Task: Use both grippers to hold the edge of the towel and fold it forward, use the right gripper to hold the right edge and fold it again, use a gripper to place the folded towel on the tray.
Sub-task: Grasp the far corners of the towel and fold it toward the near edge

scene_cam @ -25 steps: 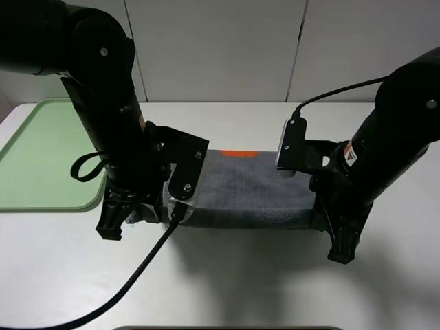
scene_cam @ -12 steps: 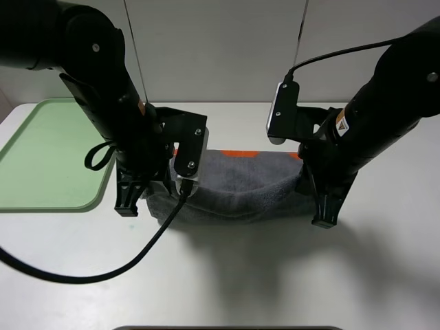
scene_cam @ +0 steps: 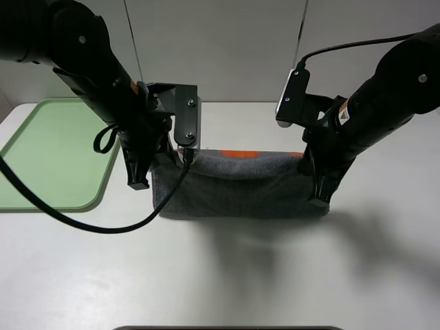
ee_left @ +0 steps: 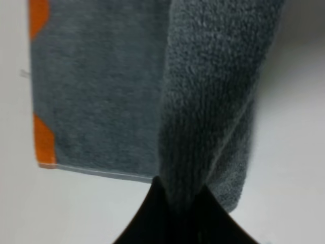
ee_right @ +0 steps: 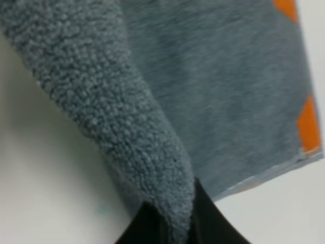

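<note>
Next, I let go of the lifted towel corner with my left gripper over the towel's far orange corner on the tray side (scene_cam: 174, 151) (ee_left: 46, 152).
The dark grey towel (scene_cam: 240, 187) lies at mid-table, its near edge lifted and draped over the rest, with an orange strip (scene_cam: 237, 152) showing along the far side. My left gripper (scene_cam: 139, 180) is shut on the towel's left corner. My right gripper (scene_cam: 320, 199) is shut on its right corner. In the left wrist view the black fingers (ee_left: 152, 213) pinch a thick fold of towel (ee_left: 208, 101). In the right wrist view the fingers (ee_right: 147, 223) pinch a curled fold of towel (ee_right: 127, 122). The pale green tray (scene_cam: 48, 158) lies at the far left, apart from the towel.
A black cable (scene_cam: 82, 223) loops from the left arm across the table in front of the tray. A white-cased camera (scene_cam: 290, 93) juts from the right arm. Bare white tabletop (scene_cam: 240, 275) stretches in front of the towel; a panelled wall stands behind.
Both grippers have carried the towel's near edge up and toward the back of the table. The fold now hangs over the far half, and the arms stand closer to the wall.
</note>
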Robot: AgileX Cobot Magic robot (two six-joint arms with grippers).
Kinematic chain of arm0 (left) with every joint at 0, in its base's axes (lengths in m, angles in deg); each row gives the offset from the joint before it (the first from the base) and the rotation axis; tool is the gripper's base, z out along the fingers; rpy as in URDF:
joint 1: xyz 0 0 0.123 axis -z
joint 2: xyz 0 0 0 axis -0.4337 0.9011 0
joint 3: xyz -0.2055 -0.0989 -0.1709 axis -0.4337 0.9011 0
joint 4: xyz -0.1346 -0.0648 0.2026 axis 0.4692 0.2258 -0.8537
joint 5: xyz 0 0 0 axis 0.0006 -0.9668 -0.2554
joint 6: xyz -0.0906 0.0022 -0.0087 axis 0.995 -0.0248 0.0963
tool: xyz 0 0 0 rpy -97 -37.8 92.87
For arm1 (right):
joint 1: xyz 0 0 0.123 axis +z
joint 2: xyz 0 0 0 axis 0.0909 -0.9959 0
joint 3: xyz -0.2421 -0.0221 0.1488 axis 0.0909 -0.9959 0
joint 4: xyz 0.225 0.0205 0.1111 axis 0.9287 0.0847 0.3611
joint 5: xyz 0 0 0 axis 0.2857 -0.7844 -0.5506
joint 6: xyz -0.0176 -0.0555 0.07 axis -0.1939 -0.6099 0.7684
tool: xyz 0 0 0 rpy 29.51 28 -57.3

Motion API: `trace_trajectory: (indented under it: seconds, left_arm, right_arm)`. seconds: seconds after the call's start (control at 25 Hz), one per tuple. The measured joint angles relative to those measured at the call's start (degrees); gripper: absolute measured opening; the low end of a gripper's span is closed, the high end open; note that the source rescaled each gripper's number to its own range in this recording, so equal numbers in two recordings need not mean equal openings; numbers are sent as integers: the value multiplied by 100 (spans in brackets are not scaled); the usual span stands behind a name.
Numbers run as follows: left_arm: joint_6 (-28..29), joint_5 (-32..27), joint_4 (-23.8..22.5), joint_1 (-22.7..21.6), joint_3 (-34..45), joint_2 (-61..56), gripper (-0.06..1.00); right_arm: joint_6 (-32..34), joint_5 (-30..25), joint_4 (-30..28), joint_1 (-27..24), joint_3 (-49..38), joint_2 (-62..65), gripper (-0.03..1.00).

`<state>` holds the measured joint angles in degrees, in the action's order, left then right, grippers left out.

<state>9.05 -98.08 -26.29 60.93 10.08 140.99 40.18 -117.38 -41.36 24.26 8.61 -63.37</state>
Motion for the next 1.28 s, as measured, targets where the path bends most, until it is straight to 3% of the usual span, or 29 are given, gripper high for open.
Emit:
trace_trajectory:
  seconds: [0.48,0.88,1.16,1.28]
  left_arm:
    - [182,770,-5,-7,0,647,0]
    - [276,1315,-5,-207,0,837,0]
    - [317,1493,-10,-407,0,991,0]
    - [317,1886,-10,-407,0,996,0]
  right_arm:
    - [0,697,-271,-98,0,-84,0]
    - [0,1008,-445,-98,0,-743,0]
    - [181,1016,-467,-314,552,-1238,0]
    - [227,998,-478,-415,656,-1345,0]
